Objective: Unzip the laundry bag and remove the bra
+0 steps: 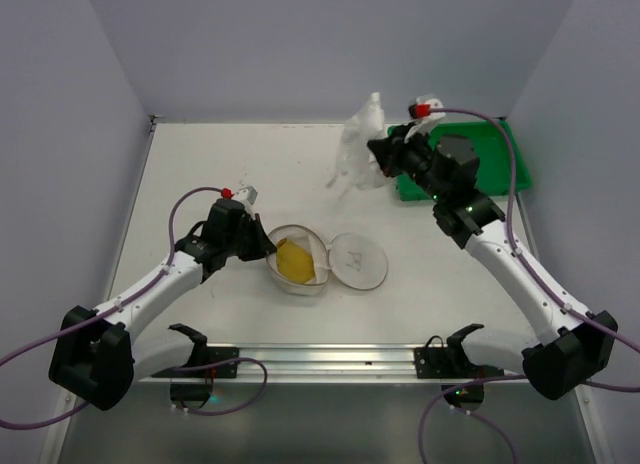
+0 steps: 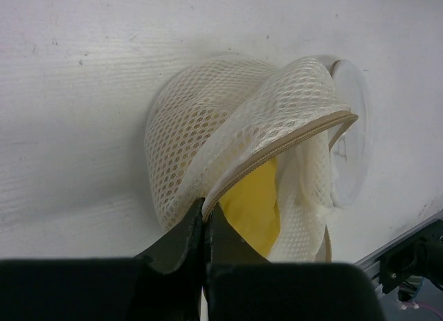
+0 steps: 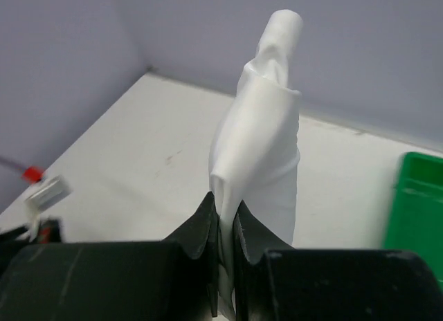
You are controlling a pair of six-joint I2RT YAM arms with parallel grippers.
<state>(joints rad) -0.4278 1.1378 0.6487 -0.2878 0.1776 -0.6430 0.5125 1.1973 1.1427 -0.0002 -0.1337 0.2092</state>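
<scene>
My right gripper needs to release the white cloth on the green tray's bottom [image 1: 474, 167], slightly toward the far side.
The laundry bag [image 1: 300, 262] lies open at mid-table, its flat round face with the black drawing [image 1: 357, 261] folded out to the right. Something yellow [image 1: 293, 261] shows inside. My left gripper [image 1: 268, 246] is shut on the bag's zip rim. In the left wrist view the mesh bag [image 2: 201, 127] gapes over the yellow fabric [image 2: 256, 203], and that gripper [image 2: 206, 212] pinches the rim. My right gripper [image 1: 378, 156] is shut on the white cloth [image 1: 358, 149] and holds it in the air at the back right. The cloth [image 3: 263, 155] stands up from that gripper [image 3: 226, 221].
A green rectangular tray [image 1: 490, 144] sits at the back right, just right of the held cloth; its corner shows in the right wrist view [image 3: 415, 210]. A metal rail [image 1: 320, 359] runs along the near edge between the arm bases. Walls enclose the table.
</scene>
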